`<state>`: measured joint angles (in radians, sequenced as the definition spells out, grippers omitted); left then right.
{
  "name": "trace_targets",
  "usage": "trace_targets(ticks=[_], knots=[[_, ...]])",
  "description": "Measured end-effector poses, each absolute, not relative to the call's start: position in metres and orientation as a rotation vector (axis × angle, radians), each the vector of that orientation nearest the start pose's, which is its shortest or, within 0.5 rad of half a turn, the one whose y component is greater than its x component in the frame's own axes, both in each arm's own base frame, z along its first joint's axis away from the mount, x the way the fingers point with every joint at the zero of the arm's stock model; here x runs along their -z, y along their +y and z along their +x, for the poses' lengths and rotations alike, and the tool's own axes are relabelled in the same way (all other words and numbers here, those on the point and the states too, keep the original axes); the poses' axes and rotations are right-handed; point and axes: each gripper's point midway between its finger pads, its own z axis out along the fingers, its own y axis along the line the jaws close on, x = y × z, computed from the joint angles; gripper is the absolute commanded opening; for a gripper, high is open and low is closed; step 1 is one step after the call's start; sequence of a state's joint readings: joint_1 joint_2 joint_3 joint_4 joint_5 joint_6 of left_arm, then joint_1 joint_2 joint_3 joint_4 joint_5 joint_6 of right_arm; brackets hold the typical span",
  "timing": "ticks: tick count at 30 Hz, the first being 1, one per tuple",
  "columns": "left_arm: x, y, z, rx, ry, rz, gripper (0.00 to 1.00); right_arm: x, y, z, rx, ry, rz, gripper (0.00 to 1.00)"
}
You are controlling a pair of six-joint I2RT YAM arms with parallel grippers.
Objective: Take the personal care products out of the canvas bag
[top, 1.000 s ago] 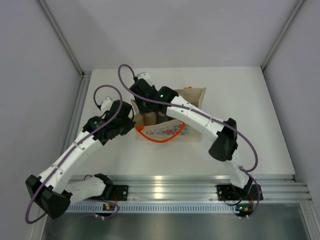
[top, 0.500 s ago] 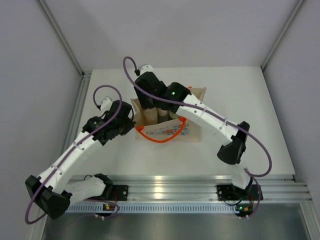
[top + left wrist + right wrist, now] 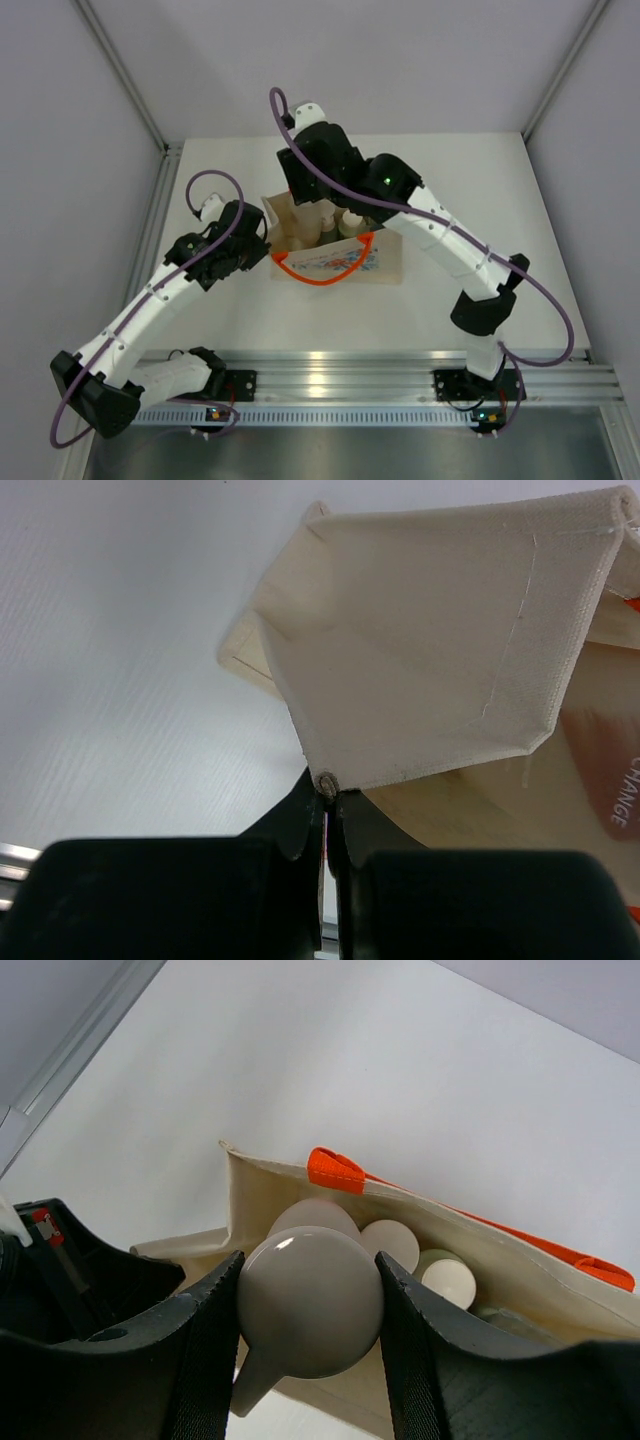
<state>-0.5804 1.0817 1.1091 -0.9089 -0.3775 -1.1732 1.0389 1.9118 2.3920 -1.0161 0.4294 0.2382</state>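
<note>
I need to let go of the bottle with my right gripper on the white table (image 3: 446, 249), beside the end of the bag that is farthest from my left gripper.
The beige canvas bag (image 3: 340, 264) with orange handles and a blue-red print stands open mid-table. My left gripper (image 3: 263, 244) is shut on the bag's left side seam (image 3: 327, 783), holding that flap (image 3: 430, 640) up. Above the bag's left end, my right gripper (image 3: 310, 1305) is shut on the round pale grey cap of a bottle (image 3: 310, 1295), which hangs over the opening. Below it, more pale caps (image 3: 390, 1243) (image 3: 447, 1282) stand inside the bag (image 3: 250, 1185). In the top view the right wrist (image 3: 310, 175) hides its fingers; two bottles (image 3: 350, 222) show in the bag.
The bag's orange handle (image 3: 315, 278) hangs down over its printed front. Grey walls close in the back and both sides. An aluminium rail (image 3: 350, 375) runs along the near edge by the arm bases.
The right arm has risen and drawn toward the back, carrying the capped bottle up out of the bag; its elbow swung right. The left arm and bag stayed put.
</note>
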Motion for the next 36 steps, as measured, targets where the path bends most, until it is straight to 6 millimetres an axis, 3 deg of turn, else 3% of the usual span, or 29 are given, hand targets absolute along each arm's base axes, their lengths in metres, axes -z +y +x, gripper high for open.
trace_targets(ticks=[10, 20, 29, 36], knots=[[-0.209, -0.133, 0.256, 0.369, 2.241, -0.863, 0.0, -0.406, 0.367, 0.292, -0.354, 1.933, -0.537, 0.0], [-0.209, -0.133, 0.256, 0.372, 2.239, -0.871, 0.0, -0.46, 0.326, 0.287, -0.317, 1.818, -0.455, 0.0], [-0.209, -0.133, 0.256, 0.375, 2.235, -0.883, 0.0, -0.495, 0.272, 0.291, -0.277, 1.761, -0.337, 0.0], [-0.209, -0.133, 0.256, 0.374, 2.234, -0.884, 0.0, -0.512, 0.201, 0.316, -0.17, 1.739, -0.172, 0.0]])
